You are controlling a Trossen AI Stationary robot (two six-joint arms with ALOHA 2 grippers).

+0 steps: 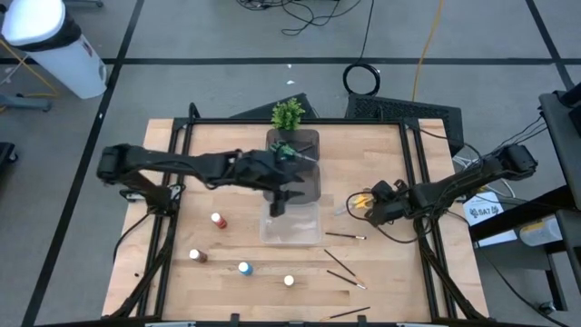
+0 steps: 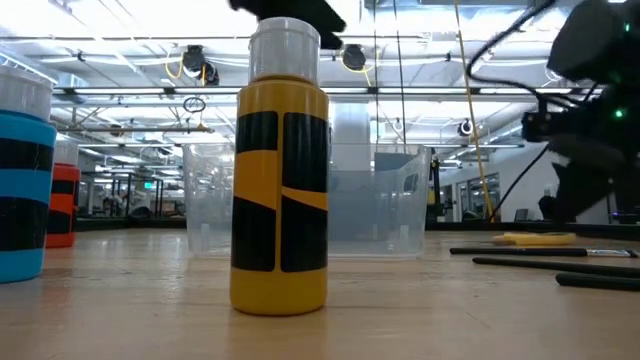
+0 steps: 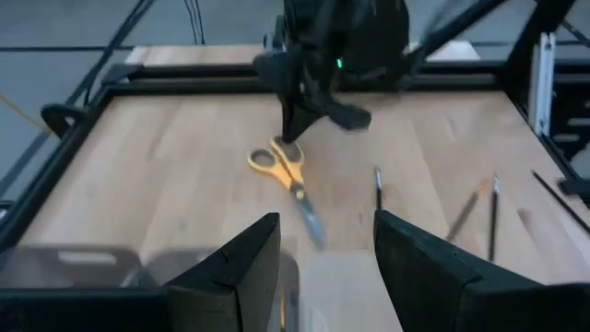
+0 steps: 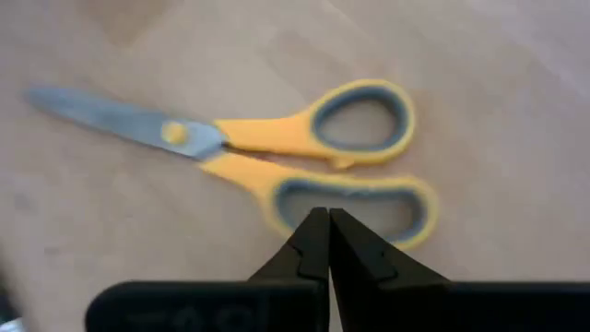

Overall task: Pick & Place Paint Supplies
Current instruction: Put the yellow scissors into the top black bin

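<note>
The scissors' handles [image 4: 362,87] lie crosswise to the shut fingers of my right gripper, so next I should swing the scissors round on the table with that right gripper, before I grip and lift them.
The yellow-handled scissors [image 1: 359,202] [image 4: 304,157] lie flat on the table, right of the clear bin [image 1: 292,222]. My right gripper [image 1: 375,203] [image 4: 328,219] is shut, its tips right at the scissors' handle loops; the left wrist view shows it [image 3: 295,138] standing over the handles. My left gripper [image 1: 278,202] [image 3: 324,235] hangs open above the clear bin. The red [image 1: 218,220], brown [image 1: 195,256], blue [image 1: 244,268] and pale-capped [image 1: 289,281] bottles stand upright left and near. Thin brushes [image 1: 345,236] [image 1: 342,265] lie near the right. My right gripper's shut fingertips come from above onto the nearer handle loop [image 4: 369,207] of the yellow scissors, which lie flat on the table. I cannot tell whether the tips touch it or stand just above it.
A dark bin [image 1: 301,163] sits behind the clear bin, with a small green potted plant [image 1: 288,114] at the far edge. Black frame rails [image 1: 413,182] run along the table's sides. In the low view the pale-capped bottle [image 2: 279,170] stands close in front.
</note>
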